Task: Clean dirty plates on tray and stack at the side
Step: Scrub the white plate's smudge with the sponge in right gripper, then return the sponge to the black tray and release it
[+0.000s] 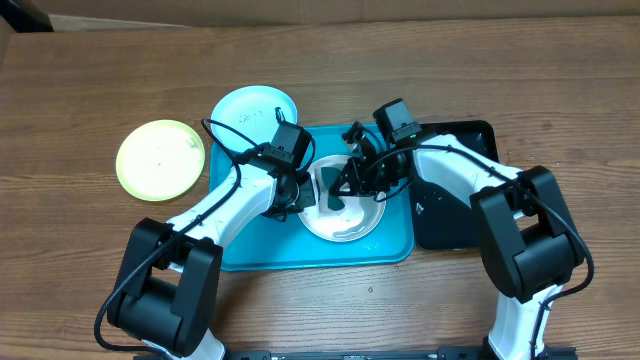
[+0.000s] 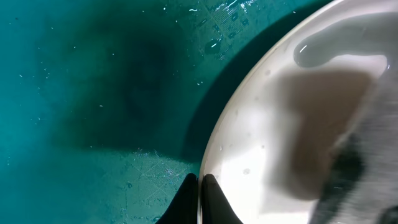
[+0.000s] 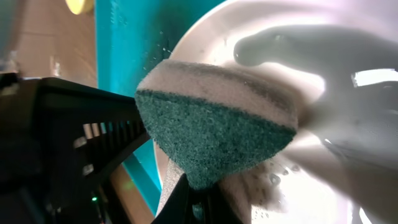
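My right gripper is to let go of the green-and-white sponge in the black tray (image 1: pixel 465 172), nearer to that black tray's edge that is away from the turquoise tray.
The white plate (image 1: pixel 345 222) lies tilted on the turquoise tray (image 1: pixel 250 255). My left gripper (image 1: pixel 303 192) is shut on the white plate's rim (image 2: pixel 249 124), one finger each side of the edge (image 2: pixel 200 193). My right gripper (image 1: pixel 350 183) is shut on a green-and-white sponge (image 3: pixel 217 130) held just above the white plate's wet inner face (image 3: pixel 348 155). The light blue plate (image 1: pixel 254 108) lies on the table behind the tray, its near edge over the tray's rim. The yellow-green plate (image 1: pixel 160 158) lies on the table left of the tray.
A glossy black tray (image 1: pixel 450 215) sits right of the turquoise tray under my right arm. Water drops lie on the turquoise tray floor (image 2: pixel 93 93). Bare wooden table (image 1: pixel 560 90) surrounds everything.
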Robot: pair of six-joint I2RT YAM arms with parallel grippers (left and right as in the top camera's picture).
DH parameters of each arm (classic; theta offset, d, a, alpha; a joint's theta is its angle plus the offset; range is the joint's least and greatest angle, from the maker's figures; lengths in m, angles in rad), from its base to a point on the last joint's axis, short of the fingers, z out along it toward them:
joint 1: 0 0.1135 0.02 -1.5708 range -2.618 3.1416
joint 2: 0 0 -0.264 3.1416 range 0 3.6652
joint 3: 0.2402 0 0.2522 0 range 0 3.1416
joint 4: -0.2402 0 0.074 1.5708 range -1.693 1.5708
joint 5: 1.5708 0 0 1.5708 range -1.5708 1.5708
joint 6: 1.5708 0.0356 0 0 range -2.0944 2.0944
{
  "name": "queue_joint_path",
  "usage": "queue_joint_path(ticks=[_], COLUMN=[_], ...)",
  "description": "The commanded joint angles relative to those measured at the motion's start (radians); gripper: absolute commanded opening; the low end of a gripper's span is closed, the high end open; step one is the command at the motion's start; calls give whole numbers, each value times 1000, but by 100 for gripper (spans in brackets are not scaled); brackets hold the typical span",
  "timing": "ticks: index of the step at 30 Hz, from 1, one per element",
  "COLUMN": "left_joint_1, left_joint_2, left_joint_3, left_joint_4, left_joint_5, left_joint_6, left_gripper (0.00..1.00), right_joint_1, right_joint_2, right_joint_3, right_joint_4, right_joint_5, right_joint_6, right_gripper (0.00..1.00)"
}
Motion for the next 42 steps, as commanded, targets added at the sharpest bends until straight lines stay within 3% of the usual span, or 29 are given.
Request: queue_joint_path(ticks=[1,7,22,32,42], left_joint_1=[-5,-5,-5,-5,-5], left_joint_2=[15,15,15,16,15], left_joint_3=[6,6,6,6,6], left_joint_4=[-1,-1,-11,-7,-8], left_joint_5=[-3,-3,-3,-4,-4], left_joint_6=[24,24,24,24,24], left_gripper=[4,4,4,4,4], right_joint_1=[21,31,-45,-55,-191], right_joint_2=[-9,-9,-64,-205,-267], right_joint_3=[-3,-3,103,231,258], right_joint_4=[11,-9,-173,-410,-600], right_joint_5=[53,269,279,227,661], right_joint_6=[41,169,156,-24,-25], right_gripper=[4,4,4,4,4])
